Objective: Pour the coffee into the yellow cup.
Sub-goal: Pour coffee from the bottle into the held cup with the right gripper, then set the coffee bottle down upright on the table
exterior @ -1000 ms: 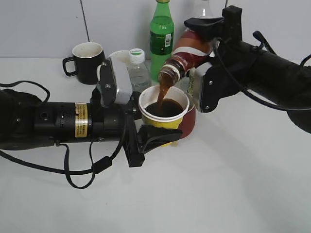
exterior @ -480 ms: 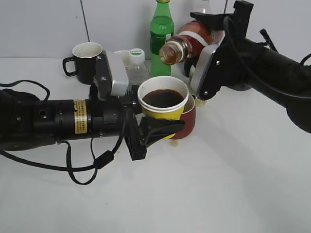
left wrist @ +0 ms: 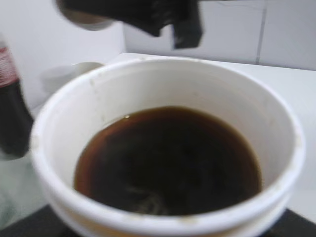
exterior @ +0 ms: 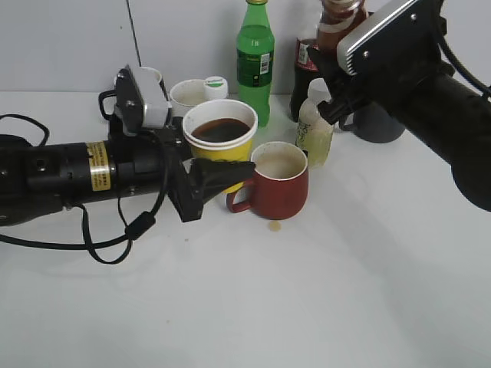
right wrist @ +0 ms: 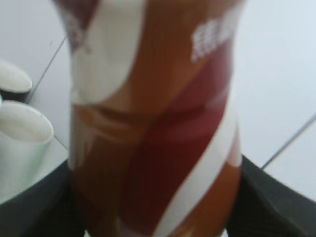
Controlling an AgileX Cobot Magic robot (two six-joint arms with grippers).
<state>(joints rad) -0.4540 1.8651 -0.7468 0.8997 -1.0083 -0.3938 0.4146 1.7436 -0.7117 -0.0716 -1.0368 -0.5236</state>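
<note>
The yellow cup will go down on the table (exterior: 163, 192) just in front of the white mug, where I need to set it with my left gripper.
My left gripper (exterior: 211, 178) is shut on the yellow cup (exterior: 222, 149) and holds it above the table, left of the dark red mug. The cup holds dark coffee (exterior: 219, 129), which fills much of the left wrist view (left wrist: 168, 158). My right gripper (exterior: 337, 73) is shut on the coffee bottle (exterior: 337, 17) and holds it upright at the top right, well clear of the cup. The bottle's brown, red and white label (right wrist: 153, 128) fills the right wrist view. The bottle's top is out of the frame.
A dark red mug (exterior: 280, 184) stands right of the cup, with a small brown spill (exterior: 275, 225) in front of it. Behind are a green bottle (exterior: 255, 57), a white mug (exterior: 188, 93), a black mug (exterior: 107, 103), a small pale bottle (exterior: 314, 130), a cola bottle (exterior: 304, 65) and a grey cup (exterior: 376, 123).
The pouring has stopped. My right gripper tipped the bottle back upright and lifted it up and right. My left gripper moved the filled cup left, away from the red mug.
</note>
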